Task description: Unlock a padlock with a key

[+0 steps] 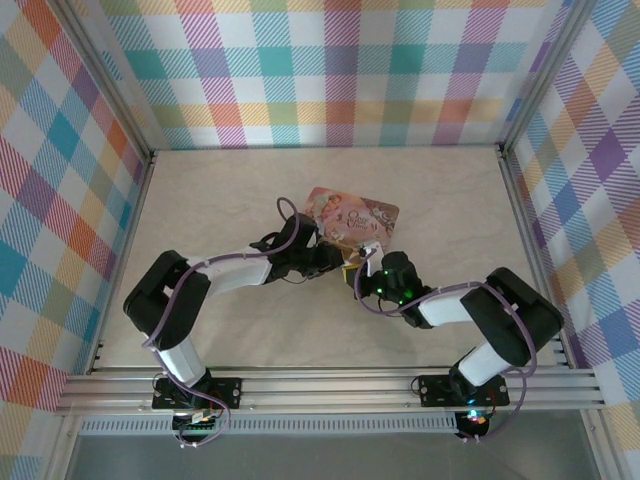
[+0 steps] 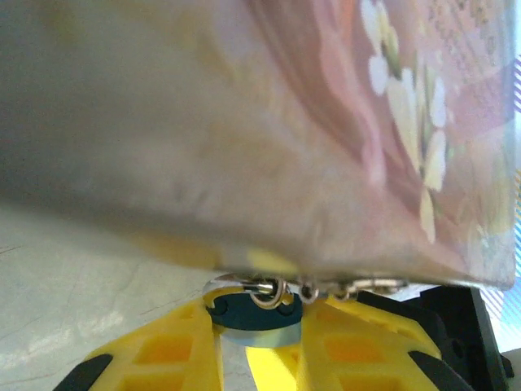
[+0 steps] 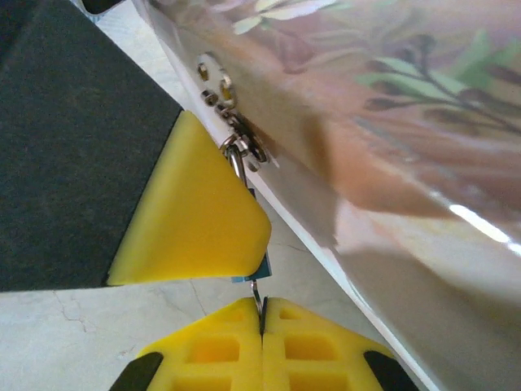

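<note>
Next, I open my left gripper, which holds the padlock's narrow edges, back off and grab the padlock's broad sides (image 2: pixel 257 319) before turning the key.
The small dark blue-grey padlock (image 2: pixel 251 316) hangs by its thin shackle (image 2: pixel 269 292) from the hasp rings on the pink illustrated tin (image 2: pixel 342 130). My left gripper (image 2: pixel 259 327) is shut on the padlock's body, one yellow finger on each side. In the right wrist view, my right gripper (image 3: pixel 262 308) is shut on a thin metal key (image 3: pixel 256 294). The key points up into the underside of the padlock (image 3: pixel 260 269), which is mostly hidden behind the left gripper's yellow finger (image 3: pixel 191 220). From above, both grippers meet at the tin's (image 1: pixel 352 213) near edge, left gripper (image 1: pixel 336 262) beside right gripper (image 1: pixel 364 274).
The tin rests on the pale marbled table (image 1: pixel 220 200), its near edge close over both grippers. Checked walls (image 1: pixel 330 70) enclose the table on three sides. Purple cables loop along both arms.
</note>
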